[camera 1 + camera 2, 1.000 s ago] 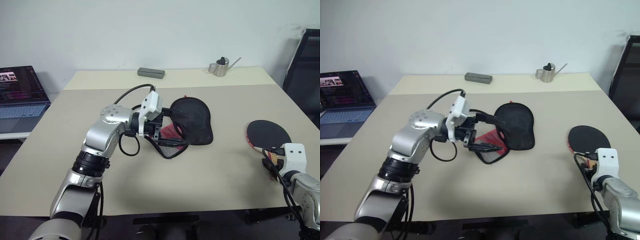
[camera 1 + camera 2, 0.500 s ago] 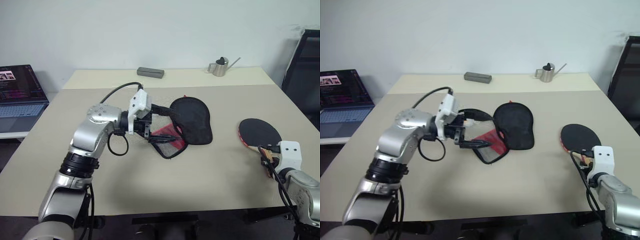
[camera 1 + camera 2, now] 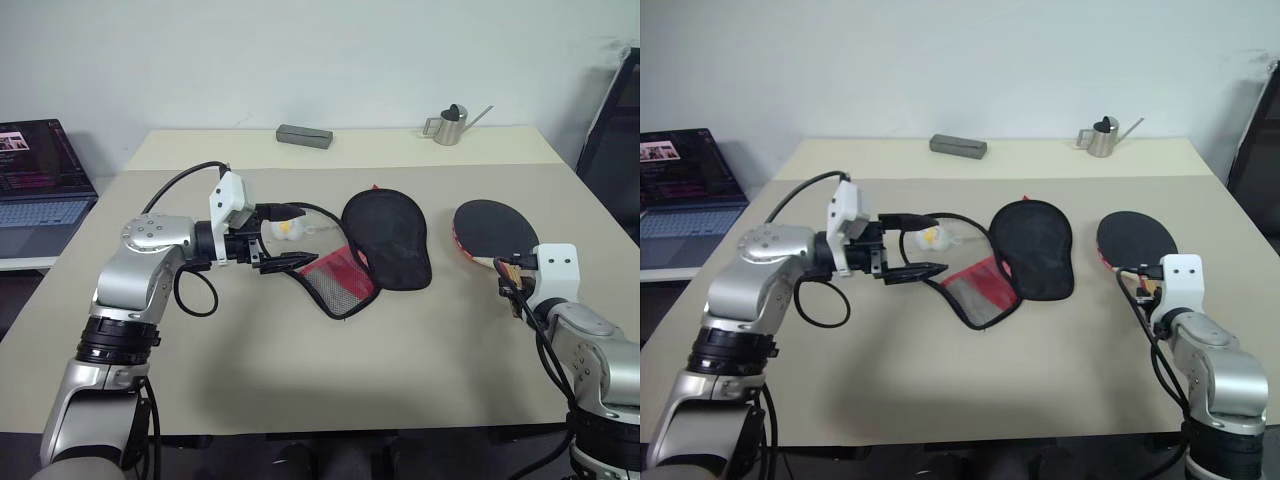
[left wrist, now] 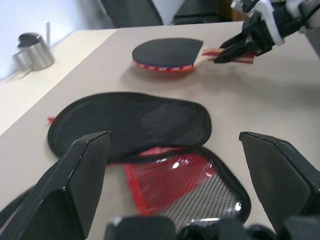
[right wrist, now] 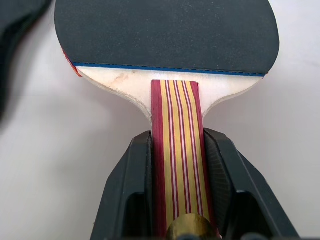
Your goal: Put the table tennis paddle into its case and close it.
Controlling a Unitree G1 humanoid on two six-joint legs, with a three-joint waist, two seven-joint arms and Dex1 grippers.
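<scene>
Next, my right gripper releases the table tennis paddle in the black half of the case (image 3: pixel 388 232), next to the red mesh panel. The paddle now hangs just above the table.
The table tennis paddle (image 3: pixel 493 228) has a black face and a red-and-yellow striped handle. It hangs just above the table at the right, face pointing away from me. My right gripper (image 5: pixel 175 145) is shut on its handle. The case (image 3: pixel 388 235) lies unzipped mid-table, its black half folded open beside the red mesh panel (image 3: pixel 338 280). A small white-and-yellow ball charm (image 3: pixel 283 229) sits at the case's left rim. My left gripper (image 3: pixel 290 237) is open, level, pointing right at that rim. Nothing lies between its fingers (image 4: pixel 75 185).
At the table's far edge stand a small metal watering can (image 3: pixel 452 124) and a grey block (image 3: pixel 303 136). An open laptop (image 3: pixel 40 180) sits on a lower desk off to the left. A dark chair (image 3: pixel 620 130) stands beyond the right edge.
My right gripper has lifted the paddle and carried it forward and left, toward the case. The left arm has drawn back to the left, so its open fingers now sit at the case's rim.
</scene>
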